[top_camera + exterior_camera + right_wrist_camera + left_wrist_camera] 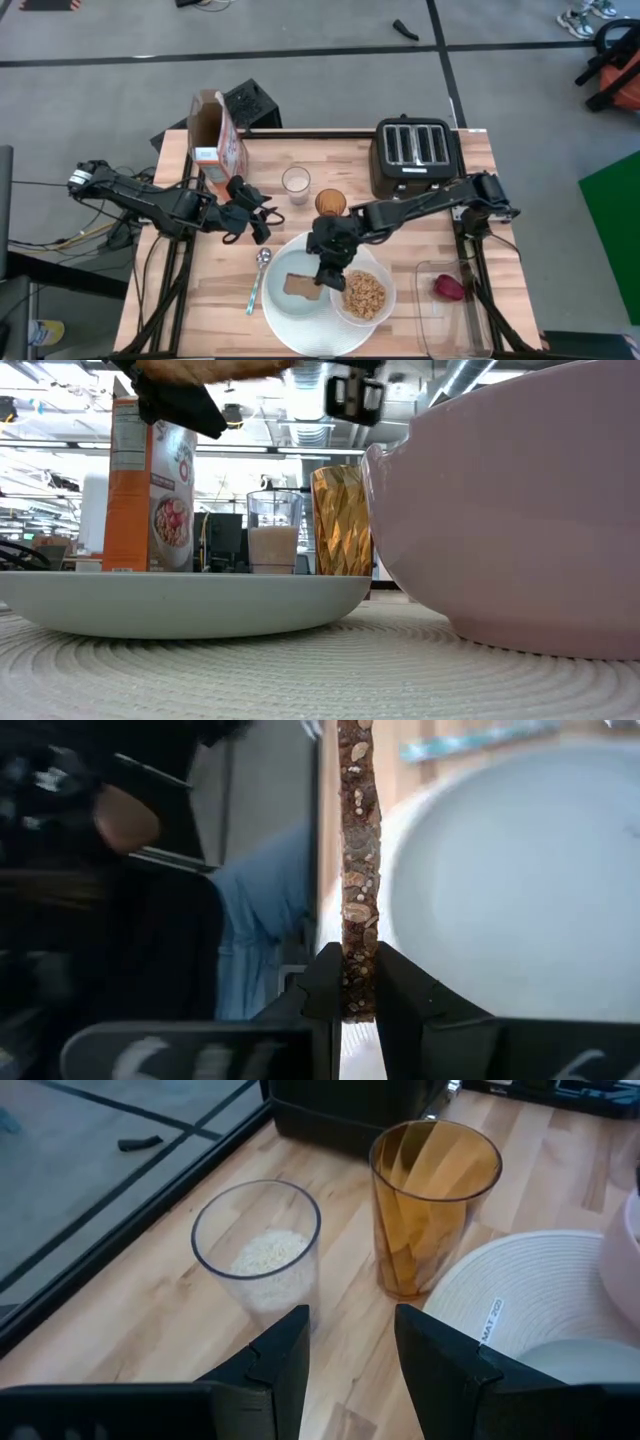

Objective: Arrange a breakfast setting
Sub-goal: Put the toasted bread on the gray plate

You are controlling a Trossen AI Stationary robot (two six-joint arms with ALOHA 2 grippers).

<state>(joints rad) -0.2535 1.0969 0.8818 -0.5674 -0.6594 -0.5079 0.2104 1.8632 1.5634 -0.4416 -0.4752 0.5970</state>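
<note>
The toast slice will lie flat on the middle of the pale grey-blue plate point(305, 290) point(510, 895), where I should release it from my right gripper.
A pale grey-blue plate point(290, 305) and a pale pink bowl point(365, 295) of tan cereal stand on a large round white woven mat point(320, 340). My right gripper point(325, 272) hangs over the plate, shut on a brown toast slice point(298, 287). A metal spoon point(258, 275) lies on the table left of the mat. Dark red fruit point(450, 288) lies in a clear container at the right. My left gripper point(350, 1350) stands open with nothing between its fingers, above the table left of the mat, facing a clear glass point(258, 1250) and an amber glass point(430, 1200). My right gripper pinches the toast slice's two flat faces between its two fingers at one edge point(360, 975). The fingers slant down from the table's far right side. The slice reaches out past the fingertips about level, lifted clear above the pale plate point(180, 605).
A black toaster point(415, 155) stands at the far right, an orange cereal box point(215, 140) at the far left. The clear glass point(296, 182) and amber glass point(330, 203) stand between them, just beyond the mat.
</note>
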